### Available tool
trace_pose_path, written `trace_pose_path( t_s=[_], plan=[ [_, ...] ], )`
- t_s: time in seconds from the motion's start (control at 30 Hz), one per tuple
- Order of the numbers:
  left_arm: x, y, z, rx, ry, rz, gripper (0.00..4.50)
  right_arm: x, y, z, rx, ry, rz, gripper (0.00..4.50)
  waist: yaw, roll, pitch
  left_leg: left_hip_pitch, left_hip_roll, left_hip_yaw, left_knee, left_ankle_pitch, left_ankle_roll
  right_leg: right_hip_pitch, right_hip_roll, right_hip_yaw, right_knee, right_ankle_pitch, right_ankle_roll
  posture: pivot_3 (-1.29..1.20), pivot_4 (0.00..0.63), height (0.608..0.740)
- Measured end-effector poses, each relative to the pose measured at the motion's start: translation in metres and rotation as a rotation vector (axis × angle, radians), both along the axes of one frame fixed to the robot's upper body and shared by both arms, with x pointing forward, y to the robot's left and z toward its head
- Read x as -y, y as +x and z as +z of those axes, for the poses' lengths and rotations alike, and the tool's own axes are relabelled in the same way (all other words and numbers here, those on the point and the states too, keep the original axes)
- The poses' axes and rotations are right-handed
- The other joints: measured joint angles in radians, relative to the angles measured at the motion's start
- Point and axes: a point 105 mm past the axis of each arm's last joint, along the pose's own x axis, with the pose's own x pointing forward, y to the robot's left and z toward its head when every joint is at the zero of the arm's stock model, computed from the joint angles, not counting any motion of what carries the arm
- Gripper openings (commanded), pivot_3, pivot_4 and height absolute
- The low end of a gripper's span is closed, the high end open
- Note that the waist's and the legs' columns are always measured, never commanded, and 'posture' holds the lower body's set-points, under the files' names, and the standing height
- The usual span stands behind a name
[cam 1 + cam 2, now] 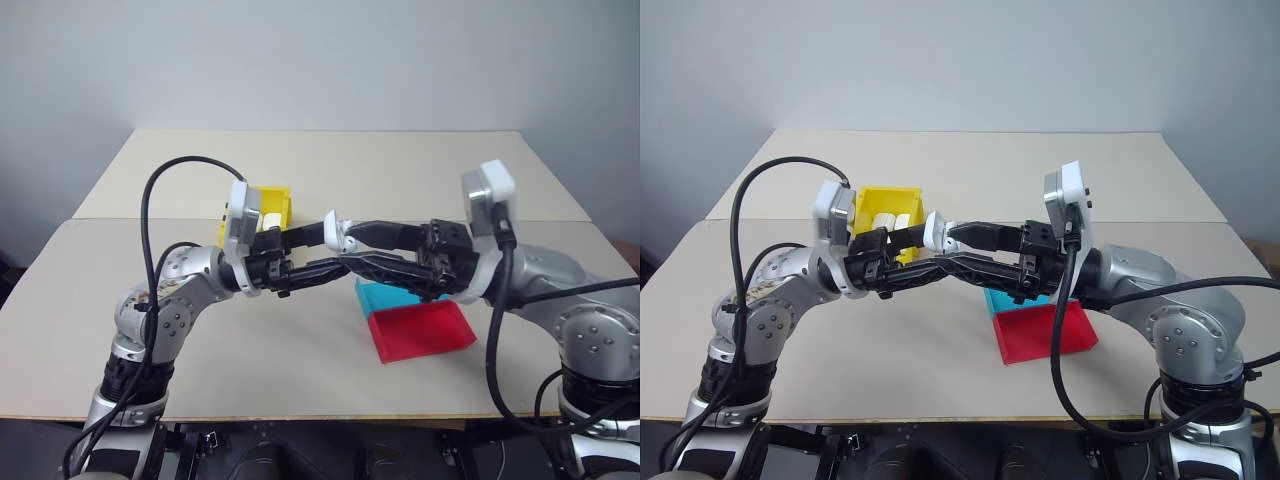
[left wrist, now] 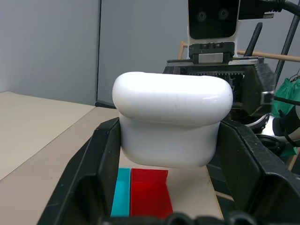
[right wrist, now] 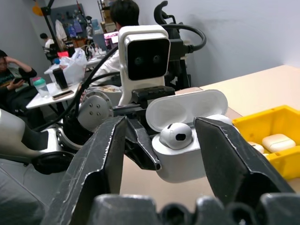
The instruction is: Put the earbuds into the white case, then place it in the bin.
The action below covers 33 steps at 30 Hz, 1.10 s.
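The white case, held above the table between the arms, will be released by my left gripper among the other white cases inside the yellow bin (image 1: pixel 264 230).
My left gripper (image 2: pixel 168 136) is shut on the white case (image 2: pixel 171 124), holding it above the table between the two arms. The case (image 3: pixel 185 136) has its lid flipped open, and two earbuds sit in its body. My right gripper (image 3: pixel 164 124) faces it from the other side, open, with one finger in front of the case, at the second earbud, and the other off to one side. From the head camera both sets of fingers meet at the case (image 1: pixel 340 235). The yellow bin (image 1: pixel 885 203) stands on the table behind my left gripper, with white cases (image 1: pixel 892 222) inside.
A shallow cyan-and-red tray (image 1: pixel 420 330) lies on the table below my right gripper. The table is two beige boards with a seam across the middle. Behind my left arm, the right wrist view shows people (image 3: pixel 124 14) at desks.
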Motion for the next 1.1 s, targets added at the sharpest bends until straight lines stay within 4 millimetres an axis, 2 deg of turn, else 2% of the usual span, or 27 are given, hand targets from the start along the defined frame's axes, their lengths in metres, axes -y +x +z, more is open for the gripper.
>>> trace_pose_path(
  t_s=[0.3,0.37,0.47,0.63,0.73,0.9,1.1],
  plan=[
    [0.001,-0.003,0.0,0.003,0.003,-0.021,2.78,0.006,-0.005,0.004,-0.006,0.007,0.042,2.89,0.0,0.0,0.0,0.0,0.0,0.0,0.0,0.0,0.0,0.0,0.0,0.0,0.0,0.0,0.0,0.0,0.15,0.74],
    [0.001,-0.003,0.0,0.004,0.003,-0.026,2.78,0.01,-0.004,0.009,0.002,0.024,0.029,2.54,0.0,0.0,0.0,0.0,0.0,0.0,0.0,0.0,0.0,0.0,0.0,0.0,0.0,0.0,0.0,0.0,0.15,0.74],
    [0.002,-0.005,-0.002,0.004,0.012,-0.047,2.78,0.016,-0.001,0.018,0.033,0.031,0.009,1.75,0.0,0.0,0.0,0.0,0.0,0.0,0.0,0.0,0.0,0.0,0.0,0.0,0.0,0.0,0.0,0.0,0.15,0.74],
    [0.006,-0.003,-0.011,-0.018,0.042,-0.059,2.78,0.018,-0.001,0.034,0.113,0.005,0.025,0.06,0.0,0.0,0.0,0.0,0.0,0.0,0.0,0.0,0.0,0.0,0.0,0.0,0.0,0.0,0.0,0.0,0.15,0.74],
    [0.01,0.001,-0.018,-0.027,0.07,-0.046,2.78,0.011,0.005,0.04,0.156,-0.08,0.036,0.02,-0.001,0.0,0.0,0.0,0.0,0.0,0.0,0.0,0.0,0.0,0.0,0.0,0.0,0.0,0.0,0.0,0.15,0.74],
    [0.021,0.013,-0.036,-0.013,0.184,0.025,2.78,-0.006,0.015,0.041,0.211,-0.316,0.078,0.02,-0.001,0.0,0.0,-0.001,0.0,0.001,0.0,0.0,0.0,-0.001,0.0,0.0,-0.001,0.0,0.0,0.0,0.15,0.74],
    [0.025,0.014,-0.034,0.003,0.166,0.022,2.78,-0.022,0.024,0.024,0.251,-0.554,0.129,0.02,-0.001,0.0,0.0,-0.003,0.0,0.001,0.001,-0.001,0.001,-0.003,0.0,0.0,0.0,0.0,0.0,0.0,0.15,0.74]
  ],
)
